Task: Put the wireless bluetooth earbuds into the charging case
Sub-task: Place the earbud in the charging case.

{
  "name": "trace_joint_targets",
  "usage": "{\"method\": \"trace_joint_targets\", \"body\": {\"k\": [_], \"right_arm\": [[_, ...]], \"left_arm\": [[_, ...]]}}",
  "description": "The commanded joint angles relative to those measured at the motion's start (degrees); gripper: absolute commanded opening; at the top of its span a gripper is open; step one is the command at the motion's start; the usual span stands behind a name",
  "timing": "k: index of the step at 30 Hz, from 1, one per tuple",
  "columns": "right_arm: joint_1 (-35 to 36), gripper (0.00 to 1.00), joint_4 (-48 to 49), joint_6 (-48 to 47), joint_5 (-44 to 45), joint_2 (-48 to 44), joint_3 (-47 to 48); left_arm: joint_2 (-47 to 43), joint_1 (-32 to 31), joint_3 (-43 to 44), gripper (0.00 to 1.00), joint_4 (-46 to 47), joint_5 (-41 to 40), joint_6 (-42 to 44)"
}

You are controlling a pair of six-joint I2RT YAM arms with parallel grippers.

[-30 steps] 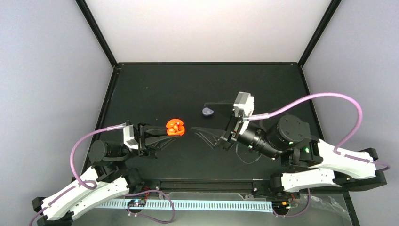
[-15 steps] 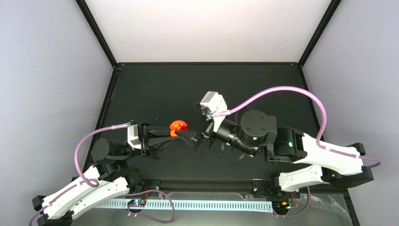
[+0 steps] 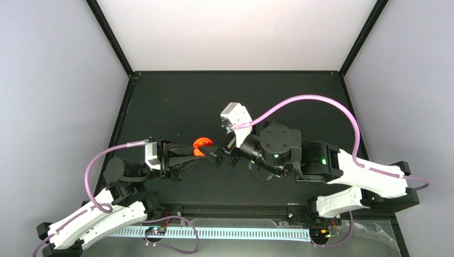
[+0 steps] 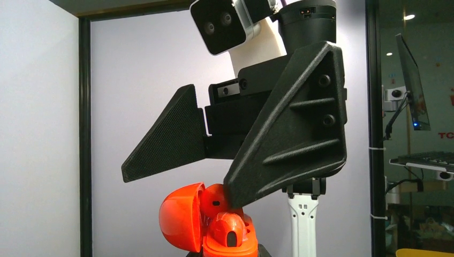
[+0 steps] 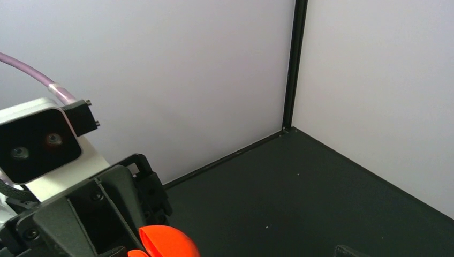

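Observation:
The robot's left gripper needs to release the charging case near the middle of the black table (image 3: pixel 224 150), roughly below the right gripper. The case is now held above the table.
The charging case (image 3: pixel 201 143) shows as an orange-red hinged shell with its lid (image 4: pixel 182 214) open. My left gripper (image 3: pixel 198 150) is shut on its base (image 4: pixel 225 243) and holds it above the table. Two orange-red earbuds sit in it, one upper (image 4: pixel 214 199) and one lower (image 4: pixel 231 230). My right gripper (image 3: pixel 218 155) is open. One of its fingertips (image 4: pixel 241 187) touches the upper bud; the other finger (image 4: pixel 166 139) stands clear above the lid. The lid also shows in the right wrist view (image 5: pixel 166 242). No pale lavender thing shows now.
The black table (image 3: pixel 176 101) is walled by pale panels with black corner posts (image 5: pixel 292 64). The left arm's wrist camera (image 5: pixel 37 144) sits close in front of the right wrist. The right arm's purple cable (image 3: pixel 316 101) loops over the table's right half.
My right arm swung left from the table's middle to the case, and its finger now touches the upper bud. A small lavender thing seen on the table earlier is now covered. The left arm barely moved.

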Motion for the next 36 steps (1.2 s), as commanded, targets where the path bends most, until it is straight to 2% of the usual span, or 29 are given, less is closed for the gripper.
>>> {"method": "trace_joint_targets", "body": {"k": [1, 20, 24, 27, 30, 36], "right_arm": [[-0.5, 1.0, -1.8, 1.3, 2.4, 0.0, 1.3], [-0.7, 1.0, -2.3, 2.7, 3.2, -0.8, 1.5], [-0.7, 1.0, 3.8, 2.2, -2.1, -5.0, -2.4], [-0.9, 1.0, 7.0, 2.1, -2.1, -7.7, -4.5], [-3.4, 1.0, 4.0, 4.3, -1.2, -7.2, -2.8], [-10.6, 1.0, -3.1, 9.9, -5.6, -3.9, -1.4]], "left_arm": [[-0.5, -0.4, 1.3, 0.02, 0.6, 0.9, -0.1], [-1.7, -0.4, 1.1, 0.02, 0.1, 0.1, 0.4], [-1.9, -0.4, 1.0, 0.02, -0.6, 0.1, 0.4], [-2.4, -0.4, 0.6, 0.01, -1.3, 0.3, 0.4], [-3.4, -0.4, -0.3, 0.02, -1.6, 0.5, 0.2], [-4.7, -0.4, -0.3, 0.02, -1.2, 3.5, -0.5]]}}
